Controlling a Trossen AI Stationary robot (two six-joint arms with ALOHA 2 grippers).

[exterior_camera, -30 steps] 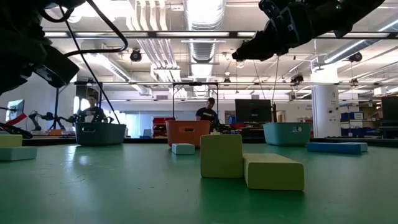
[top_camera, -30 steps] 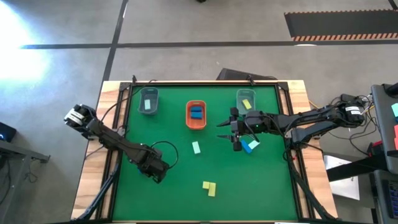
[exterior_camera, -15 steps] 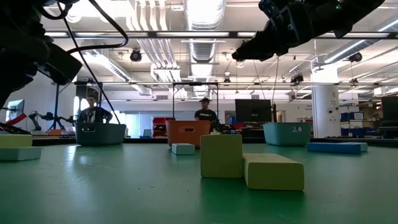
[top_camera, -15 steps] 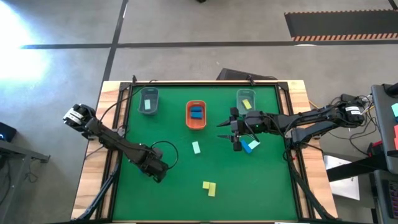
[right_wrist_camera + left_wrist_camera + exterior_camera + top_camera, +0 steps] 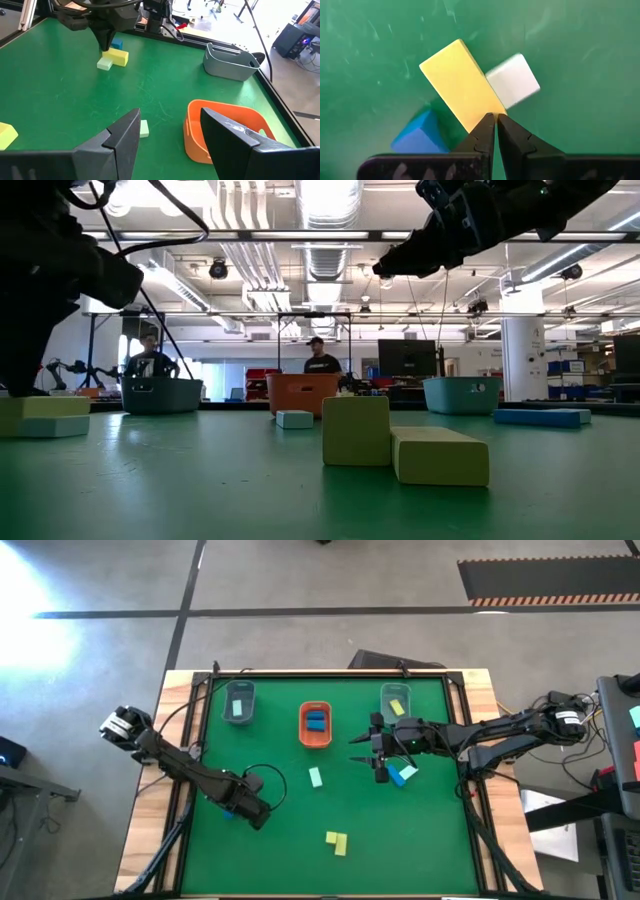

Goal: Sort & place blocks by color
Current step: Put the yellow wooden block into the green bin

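My shut left fingers press the yellow block's short end, so I'll open them and grip the yellow block's long sides (image 5: 462, 85) before lifting.
My left gripper (image 5: 495, 116) is shut and points down at a cluster of three blocks near the table's left side: a yellow block (image 5: 457, 82), a mint block (image 5: 512, 80) and a blue block (image 5: 417, 137). The right wrist view shows the same left gripper (image 5: 105, 42) over them. My right gripper (image 5: 363, 750) hangs open above the table, right of the orange tray (image 5: 316, 725). A blue and a mint block (image 5: 402, 775) lie just beside it. One mint block (image 5: 316, 777) lies mid-table, and two yellow blocks (image 5: 337, 841) lie near the near edge. My left gripper meets the yellow block's short end (image 5: 477, 112), the end nearest the blue block, with its shut fingertips (image 5: 482, 135). It comes from above, pointing down. The block lies flat on the table, with the mint block against its long side.
The grey tray (image 5: 239, 703) at the far left holds a mint block, the orange tray two blue blocks, the grey-green tray (image 5: 395, 702) at the far right a yellow one. Open green mat lies between the clusters. People stand in the room beyond the far edge.
The left gripper has shifted slightly, and the blue block now shows beside it in the high view. In the low view the yellow and mint blocks under it have slid a little toward the table's right. The right arm has kept still.
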